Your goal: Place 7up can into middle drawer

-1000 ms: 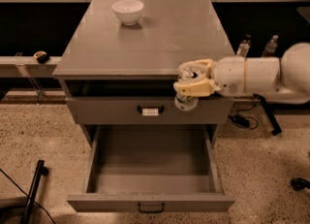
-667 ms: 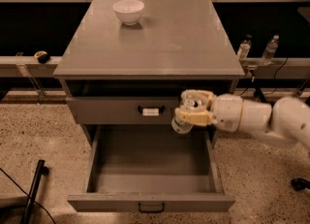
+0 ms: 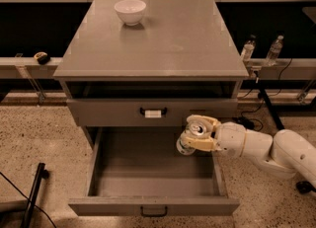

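Note:
Next, my gripper lets go of the 7up can on the open middle drawer's bottom, near its centre (image 3: pixel 169 166) toward the front handle.
My gripper (image 3: pixel 197 134) reaches in from the right and is shut on the 7up can (image 3: pixel 191 137), a small silver-topped can held tilted, its pull-tab top facing up toward the camera. The can hangs over the right rear part of the open middle drawer (image 3: pixel 153 205), a wide deep grey drawer pulled out toward me with a small dark handle on its front. The drawer's inside looks bare. The can is above the drawer floor, not resting on it.
Above the open drawer is a closed drawer front with a white label on its handle (image 3: pixel 153 112). A white bowl (image 3: pixel 130 11) stands on the cabinet top (image 3: pixel 163 39). Two bottles (image 3: pixel 248 49) stand at the right behind the cabinet. A dark pole (image 3: pixel 33 192) lies at lower left.
My gripper has come down with the can from the cabinet top's right front edge, past the labelled drawer front, into the space over the open drawer.

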`<state>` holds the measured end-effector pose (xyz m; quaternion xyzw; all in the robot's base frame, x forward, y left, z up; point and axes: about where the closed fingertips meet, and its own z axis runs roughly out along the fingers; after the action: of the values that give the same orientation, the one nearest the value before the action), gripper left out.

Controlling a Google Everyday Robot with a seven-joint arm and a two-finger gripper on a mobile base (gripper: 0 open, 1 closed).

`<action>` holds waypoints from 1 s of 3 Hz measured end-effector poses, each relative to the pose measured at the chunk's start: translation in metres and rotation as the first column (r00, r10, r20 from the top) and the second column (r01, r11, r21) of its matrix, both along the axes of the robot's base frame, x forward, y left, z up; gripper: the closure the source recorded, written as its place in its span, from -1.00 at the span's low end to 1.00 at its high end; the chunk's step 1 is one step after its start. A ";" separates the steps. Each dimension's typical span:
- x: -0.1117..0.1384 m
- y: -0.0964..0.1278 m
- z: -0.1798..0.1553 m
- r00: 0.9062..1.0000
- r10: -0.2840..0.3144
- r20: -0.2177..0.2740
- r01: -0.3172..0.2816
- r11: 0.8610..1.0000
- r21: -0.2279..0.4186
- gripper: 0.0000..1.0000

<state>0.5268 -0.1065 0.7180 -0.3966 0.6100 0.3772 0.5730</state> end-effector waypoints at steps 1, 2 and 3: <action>0.009 0.003 -0.017 0.999 -0.032 0.011 0.032 0.999 -0.020 1.00; 0.027 0.016 -0.081 0.998 -0.032 0.050 0.036 0.995 -0.091 1.00; 0.034 0.031 -0.144 0.997 0.035 0.066 -0.023 0.986 -0.167 1.00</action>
<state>0.5606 -0.0754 0.5741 -0.4647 0.6134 0.3195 0.5530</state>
